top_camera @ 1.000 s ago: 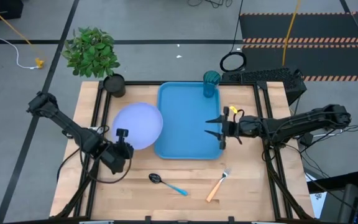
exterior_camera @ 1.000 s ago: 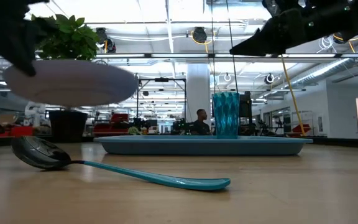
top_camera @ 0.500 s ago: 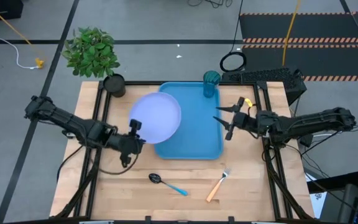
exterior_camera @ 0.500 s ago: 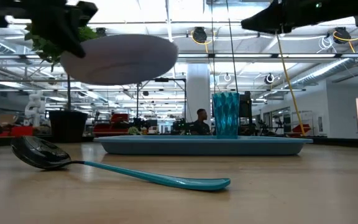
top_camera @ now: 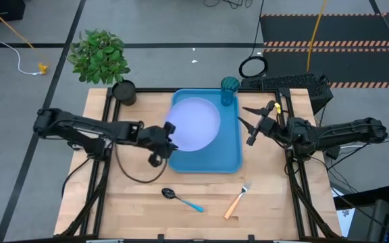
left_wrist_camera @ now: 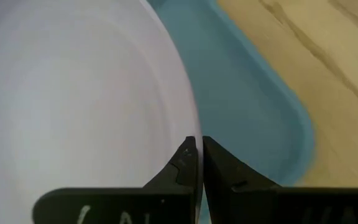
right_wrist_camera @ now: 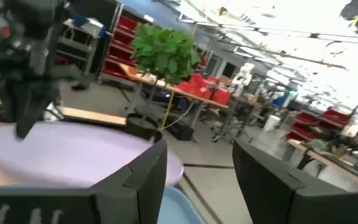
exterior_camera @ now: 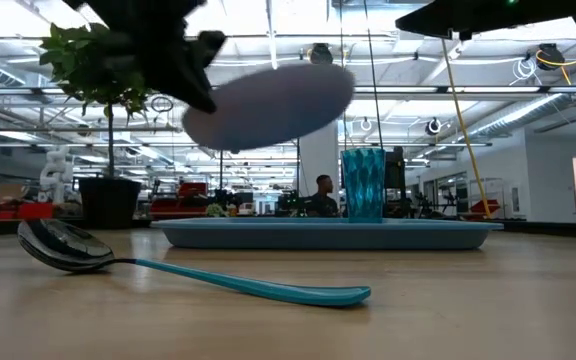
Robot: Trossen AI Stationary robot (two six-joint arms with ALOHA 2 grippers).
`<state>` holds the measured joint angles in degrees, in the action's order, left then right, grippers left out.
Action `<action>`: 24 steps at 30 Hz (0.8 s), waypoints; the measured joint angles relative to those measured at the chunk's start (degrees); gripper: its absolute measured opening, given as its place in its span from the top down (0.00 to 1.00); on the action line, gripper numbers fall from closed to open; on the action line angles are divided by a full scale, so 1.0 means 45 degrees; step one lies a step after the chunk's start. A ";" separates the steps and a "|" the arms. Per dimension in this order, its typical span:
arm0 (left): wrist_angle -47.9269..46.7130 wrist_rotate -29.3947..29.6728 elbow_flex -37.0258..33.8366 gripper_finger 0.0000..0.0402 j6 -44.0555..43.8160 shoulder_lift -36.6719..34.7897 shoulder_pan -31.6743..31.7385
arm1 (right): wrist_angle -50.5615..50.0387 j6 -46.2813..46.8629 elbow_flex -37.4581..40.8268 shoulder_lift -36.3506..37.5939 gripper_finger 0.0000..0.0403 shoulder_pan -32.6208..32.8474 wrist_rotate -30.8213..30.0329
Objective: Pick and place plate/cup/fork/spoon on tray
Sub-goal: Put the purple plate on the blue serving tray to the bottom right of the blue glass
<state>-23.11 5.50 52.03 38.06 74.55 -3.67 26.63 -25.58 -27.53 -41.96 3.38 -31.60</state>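
The pale lavender plate, still in the air over the tray, will be released by my left gripper on the blue tray's far half (top_camera: 205, 118), next to the teal cup.
My left gripper (top_camera: 168, 132) is shut on the pale lavender plate (top_camera: 196, 123) and holds it in the air over the blue tray (top_camera: 211, 158). In the low view the plate (exterior_camera: 268, 105) is tilted above the tray (exterior_camera: 328, 233). The teal cup (top_camera: 229, 91) stands upright in the tray's far right corner. The blue-handled spoon (top_camera: 181, 199) and the orange-handled fork (top_camera: 236, 200) lie on the table near its front edge. My right gripper (top_camera: 247, 121) is open and empty, in the air by the tray's right rim. My left gripper pinches the plate's rim (left_wrist_camera: 194, 132) between its two fingers, at the edge nearest the table's left. The fingers (left_wrist_camera: 182, 163) come at a downward slant from the table's left. The plate is lifted clear of the tray, tilted, its free right edge higher.
A green plant (top_camera: 100, 55) in a black pot (top_camera: 123, 92) stands at the table's far left corner. The bare wooden tabletop (top_camera: 282, 202) lies around the spoon and fork. The low view looks into the room behind the table.
My left gripper has carried the plate toward the table's right, from beside the tray's left rim to over the tray; the plate has tipped from level to tilted. My right gripper has drawn back toward the table's right and far edge, still open.
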 joint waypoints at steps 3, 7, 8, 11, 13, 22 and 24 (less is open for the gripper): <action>0.0660 -0.0290 -0.0001 0.98 0.0512 0.1007 0.0489 | 0.0176 -0.0191 0.0000 0.0069 0.56 0.0000 -0.0024; 0.2026 -0.0857 -0.0005 0.97 0.1132 0.2280 0.1054 | 0.0306 -0.0186 0.0000 0.0074 0.56 0.0000 -0.0028; 0.2357 -0.1004 -0.0005 0.98 0.1201 0.2576 0.1169 | 0.0279 -0.0181 0.0000 0.0074 0.56 0.0000 -0.0028; 0.3070 -0.1523 -0.0005 0.98 0.1286 0.3361 0.1469 | 0.0082 -0.0081 0.0000 0.0074 0.56 0.0000 -0.0028; 0.3481 -0.1733 -0.0005 0.98 0.1307 0.3823 0.1634 | -0.0029 -0.0025 0.0000 0.0065 0.56 0.0000 -0.0033; 0.4694 -0.1783 -0.0015 0.97 0.1751 0.5530 0.2255 | -0.0068 0.0144 0.0000 0.0069 0.56 0.0000 -0.0028; 0.5086 -0.1787 -0.0015 0.98 0.1745 0.5784 0.2356 | -0.0068 0.0170 0.0000 0.0069 0.56 0.0000 -0.0028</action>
<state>-0.22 -2.55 51.96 45.91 100.58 6.93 26.33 -24.81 -27.53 -41.65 3.38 -31.73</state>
